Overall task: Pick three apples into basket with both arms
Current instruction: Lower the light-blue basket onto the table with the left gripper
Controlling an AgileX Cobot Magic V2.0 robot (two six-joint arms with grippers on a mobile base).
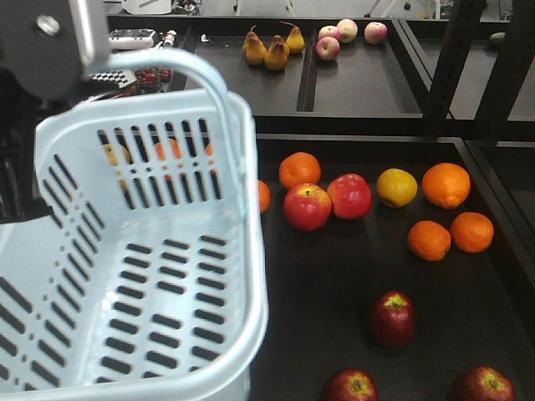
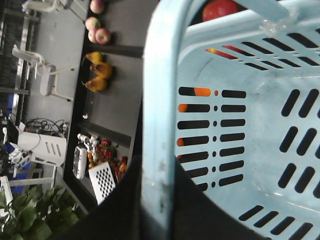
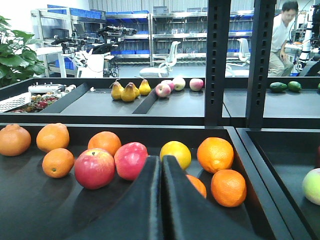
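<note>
My left gripper has the light blue basket. It will let go of it on the black tray (image 1: 206, 312) beside the dark maroon apples.
The light blue basket (image 1: 125, 276) hangs tilted at the left of the front view, and nothing shows inside it. My left gripper (image 2: 159, 172) is shut on its hoop handle (image 2: 160, 100). Three dark maroon apples lie in the black tray to the basket's right: one (image 1: 391, 317) mid-tray and two at the front edge (image 1: 349, 386) (image 1: 482, 384). My right gripper (image 3: 161, 162) is shut and empty, low over the tray, pointing at the fruit at the back. The dark apples are out of the right wrist view.
Two lighter pink-red apples (image 1: 307, 206) (image 1: 349, 195), a yellow fruit (image 1: 396, 186) and several oranges (image 1: 445, 184) lie at the tray's back. Pears (image 1: 267, 48) and pale apples (image 1: 347, 33) sit on the far shelf. Black uprights (image 1: 447, 58) stand at the right.
</note>
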